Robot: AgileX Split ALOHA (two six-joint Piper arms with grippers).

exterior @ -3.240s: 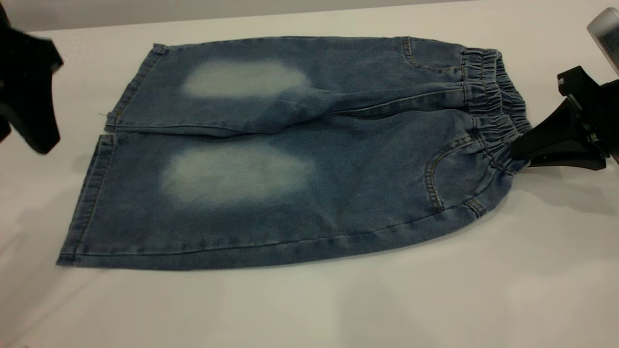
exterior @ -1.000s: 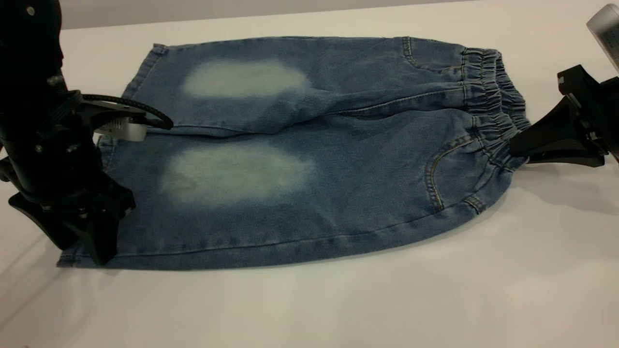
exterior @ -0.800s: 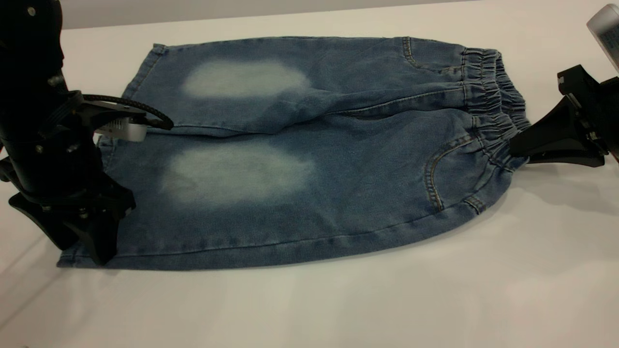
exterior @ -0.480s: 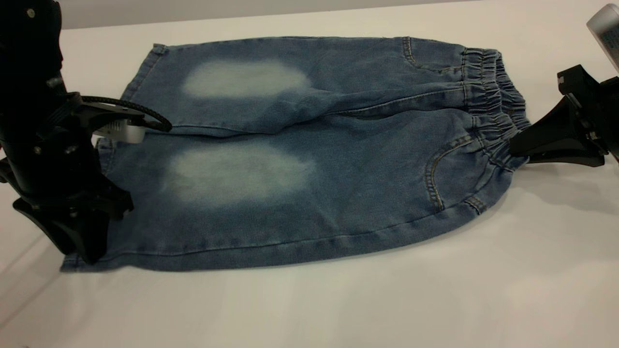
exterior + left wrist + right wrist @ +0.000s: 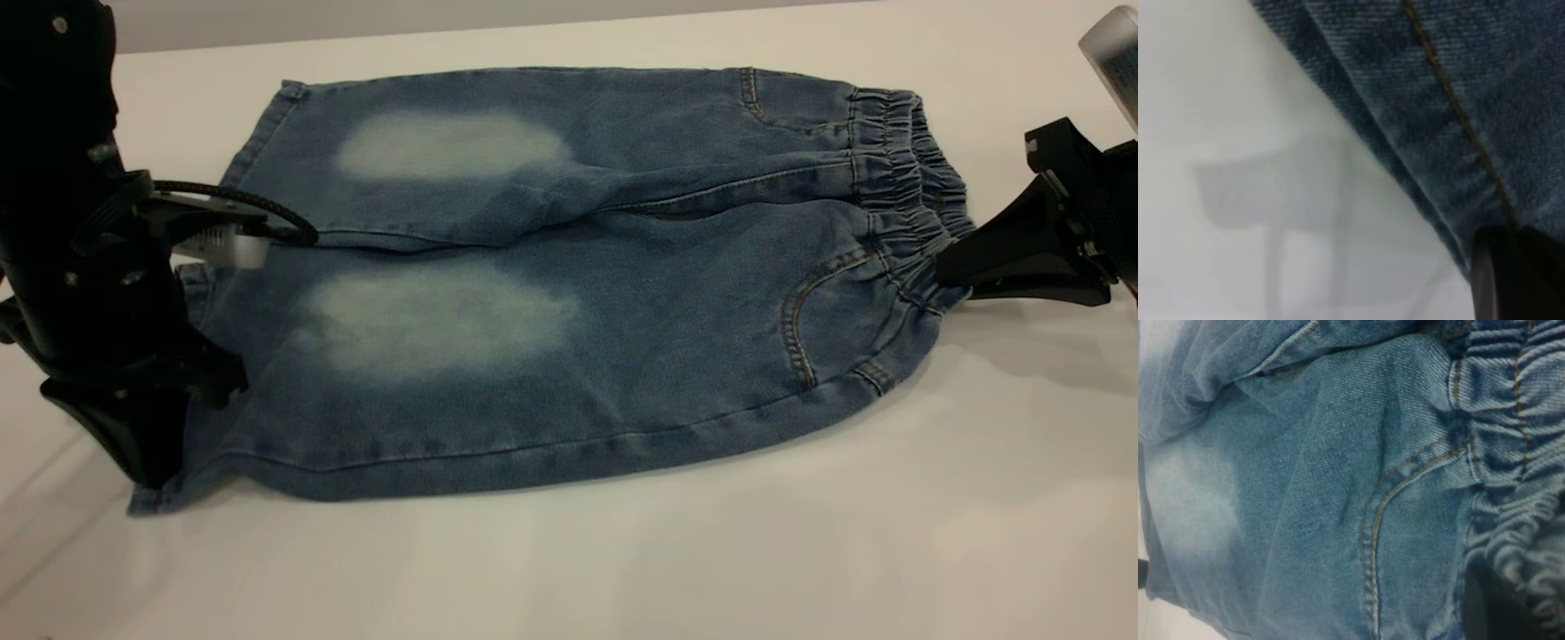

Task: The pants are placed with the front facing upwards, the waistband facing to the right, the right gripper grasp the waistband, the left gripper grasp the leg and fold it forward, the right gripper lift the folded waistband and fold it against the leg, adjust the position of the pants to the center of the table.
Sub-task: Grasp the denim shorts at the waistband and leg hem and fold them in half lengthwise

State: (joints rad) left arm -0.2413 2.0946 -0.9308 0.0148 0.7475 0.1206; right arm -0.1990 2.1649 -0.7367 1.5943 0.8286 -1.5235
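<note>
The edge of the near leg buckles next to my left gripper's hold on the hem, so next my left gripper should pull the leg straight, let go, then grab the hem corner (image 5: 145,505).
The blue denim pants (image 5: 533,293) lie flat on the white table (image 5: 711,551), front up, with the gathered waistband (image 5: 907,187) at the right. My left gripper (image 5: 151,467) stands over the near leg's hem corner, shut on the hem; the left wrist view shows the stitched hem (image 5: 1438,133) running into its dark jaw (image 5: 1511,273). My right gripper (image 5: 947,271) is shut on the near end of the waistband. In the right wrist view, the ruched waistband (image 5: 1511,453) and the curved pocket seam (image 5: 1385,520) lie just ahead of that gripper (image 5: 1491,607).
Bare table surface extends in front of the pants and to the near right. The table's far edge (image 5: 444,31) runs just behind the far leg. A grey-white casing corner (image 5: 1111,53) of the right arm shows at the upper right.
The left gripper came in from the far left and settled on the near leg's hem. In the last half second the hem corner has shifted toward the front, and the cloth beside it has puckered.
</note>
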